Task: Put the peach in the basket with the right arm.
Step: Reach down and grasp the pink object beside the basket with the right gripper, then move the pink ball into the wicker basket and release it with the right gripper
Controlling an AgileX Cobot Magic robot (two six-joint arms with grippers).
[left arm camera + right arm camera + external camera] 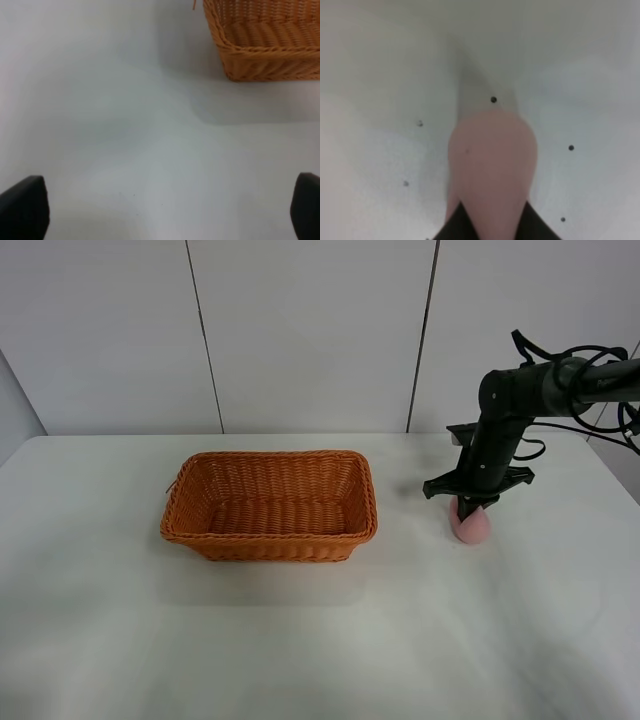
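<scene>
My right gripper should drop the peach on the wicker basket's bottom (271, 512), near the basket's front-side middle.
The pale pink peach (473, 527) is on the white table to the right of the orange-brown wicker basket (270, 504). The black right arm (520, 400) reaches straight down onto it. My right gripper (469, 508) is shut on the peach, and I cannot tell whether the fruit still touches the table. The right wrist view shows the peach (492, 160) at its lower middle, with pale table around it and dark fingers (452, 230) at the bottom edge. In the left wrist view my left gripper (165, 210) stands wide open over bare table, and a corner of the basket (265, 45) lies ahead of it.
The white table (300, 640) spreads around the basket, with a pale panelled wall behind it. The basket holds nothing. Small dark specks (493, 99) dot the table near the peach. The left arm does not show in the exterior high view.
</scene>
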